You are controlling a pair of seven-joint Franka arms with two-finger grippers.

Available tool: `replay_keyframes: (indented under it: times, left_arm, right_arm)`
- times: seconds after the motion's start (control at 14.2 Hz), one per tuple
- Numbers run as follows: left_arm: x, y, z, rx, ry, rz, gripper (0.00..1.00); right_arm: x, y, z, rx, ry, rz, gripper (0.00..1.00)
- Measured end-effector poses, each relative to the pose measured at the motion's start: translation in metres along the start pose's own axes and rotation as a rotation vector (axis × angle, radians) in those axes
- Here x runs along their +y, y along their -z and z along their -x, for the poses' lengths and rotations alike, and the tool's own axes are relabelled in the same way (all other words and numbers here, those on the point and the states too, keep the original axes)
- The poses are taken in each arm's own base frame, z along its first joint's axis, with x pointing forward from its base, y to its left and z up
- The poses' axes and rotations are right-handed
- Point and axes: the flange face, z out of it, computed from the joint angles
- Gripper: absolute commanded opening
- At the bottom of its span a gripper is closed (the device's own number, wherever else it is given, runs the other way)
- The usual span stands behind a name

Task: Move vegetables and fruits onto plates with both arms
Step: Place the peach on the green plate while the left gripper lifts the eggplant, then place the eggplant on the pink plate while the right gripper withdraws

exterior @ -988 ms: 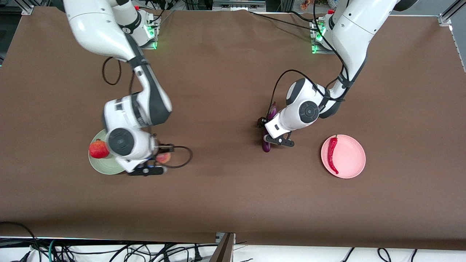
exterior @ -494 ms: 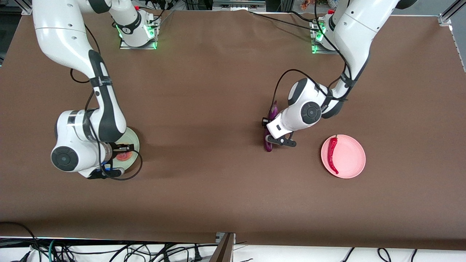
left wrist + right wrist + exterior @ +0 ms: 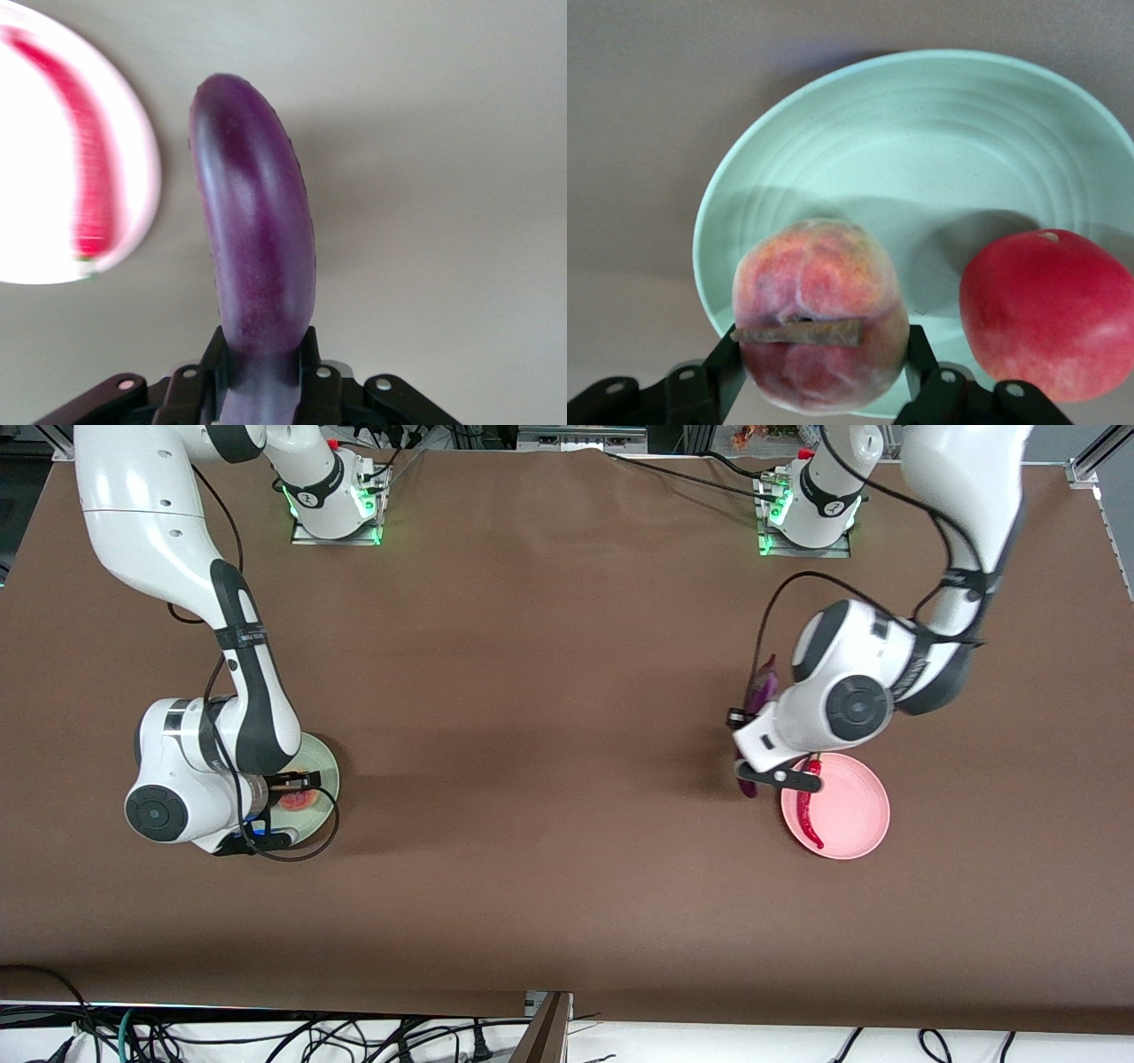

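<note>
The pink plate (image 3: pixel 861 798) is under the red chili. I will use my left gripper to set the purple eggplant down on that plate.
My right gripper (image 3: pixel 298 792) is shut on the peach (image 3: pixel 297 802) and holds it over the pale green plate (image 3: pixel 326 766). In the right wrist view the peach (image 3: pixel 819 310) sits between the jaws (image 3: pixel 819 359), over the rim of the plate (image 3: pixel 939 133). The red pomegranate (image 3: pixel 1050 310) lies on that plate beside it. My left gripper (image 3: pixel 751 737) is shut on the purple eggplant (image 3: pixel 763 687) and holds it in the air beside the pink plate (image 3: pixel 855 810). The red chili (image 3: pixel 806 815) lies on that plate. The left wrist view shows the eggplant (image 3: pixel 257 239) in the jaws (image 3: pixel 263 372), with the chili (image 3: pixel 84 177) beside it.
The brown table (image 3: pixel 549 691) is bare between the two plates. Both arm bases (image 3: pixel 332 496) stand along its edge farthest from the front camera. Cables hang past the near edge (image 3: pixel 266 1036).
My right arm swung the peach from beside the green plate to over it. My left arm lifted the eggplant and carried it toward the pink plate.
</note>
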Motion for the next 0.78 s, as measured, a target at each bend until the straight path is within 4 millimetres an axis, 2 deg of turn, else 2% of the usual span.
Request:
replay_keyframes:
  times: [0.07, 0.21, 0.35, 0.49, 0.63, 0.71, 0.78]
  left_arm:
    - [-0.025, 0.008, 0.000, 0.010, -0.025, 0.003, 0.14]
    - [-0.085, 0.012, 0.001, 0.016, -0.110, 0.021, 0.14]
    - [-0.132, 0.002, 0.000, 0.008, -0.284, -0.011, 0.14]
    - [-0.150, -0.014, -0.014, -0.002, -0.478, -0.112, 0.15]
    - [-0.149, -0.026, -0.032, -0.028, -0.612, -0.193, 0.23]
    - [-0.147, -0.033, -0.038, -0.043, -0.647, -0.212, 0.36]
    - [-0.145, -0.042, -0.043, -0.059, -0.675, -0.224, 0.57]
  right_arm:
    - [0.001, -0.001, 0.000, 0.001, -0.002, 0.000, 1.00]
    - [0.009, 0.007, 0.001, 0.011, -0.007, -0.003, 1.00]
    - [0.017, 0.032, 0.009, 0.006, 0.000, -0.013, 1.00]
    - [0.021, 0.077, 0.027, -0.023, 0.010, -0.023, 1.00]
    - [0.025, 0.123, 0.047, -0.048, 0.008, -0.027, 1.00]
    - [0.027, 0.143, 0.055, -0.055, 0.004, -0.027, 1.00]
    - [0.030, 0.161, 0.063, -0.053, 0.001, -0.026, 1.00]
